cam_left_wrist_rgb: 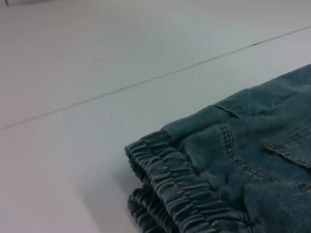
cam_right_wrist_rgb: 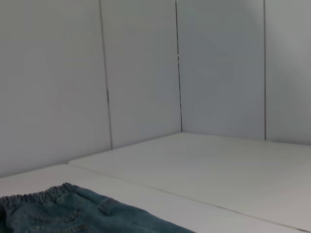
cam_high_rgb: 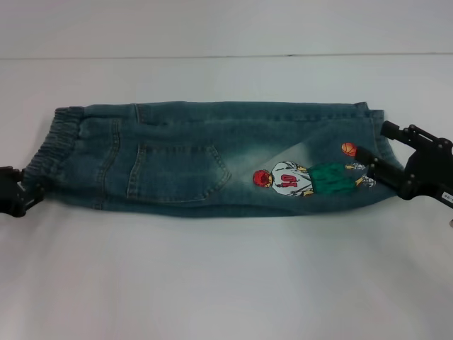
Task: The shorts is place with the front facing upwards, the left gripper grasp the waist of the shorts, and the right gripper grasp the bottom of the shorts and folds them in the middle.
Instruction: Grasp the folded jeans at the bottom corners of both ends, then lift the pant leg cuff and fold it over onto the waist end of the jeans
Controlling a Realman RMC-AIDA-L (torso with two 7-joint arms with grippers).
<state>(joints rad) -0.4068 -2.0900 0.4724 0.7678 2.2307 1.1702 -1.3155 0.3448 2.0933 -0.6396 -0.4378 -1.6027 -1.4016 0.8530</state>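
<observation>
The cartoon's white jersey (cam_high_rgb: pixel 291 183) is on the shorts. My right gripper goes there next and closes, holding the cloth near the middle.
The shorts (cam_high_rgb: pixel 212 159) lie flat across the white table, pocket and basketball-player cartoon (cam_high_rgb: pixel 304 178) facing up. The ruffled waist (cam_high_rgb: pixel 53 152) is at the left end and shows in the lower right of the left wrist view (cam_left_wrist_rgb: pixel 170 194). The bottom hems (cam_high_rgb: pixel 373 117) are at the right end. My left gripper (cam_high_rgb: pixel 18 195) sits low at the near corner of the waist, touching it. My right gripper (cam_high_rgb: pixel 374 142) is open at the hems, one finger over the cloth beside the cartoon's ball and the other by the hem's far corner. The right wrist view shows the far waist (cam_right_wrist_rgb: pixel 34 198).
The white table (cam_high_rgb: pixel 212 283) spreads in front of and behind the shorts. A seam line (cam_high_rgb: pixel 212 57) runs across the far table. White wall panels (cam_right_wrist_rgb: pixel 146 73) stand behind it.
</observation>
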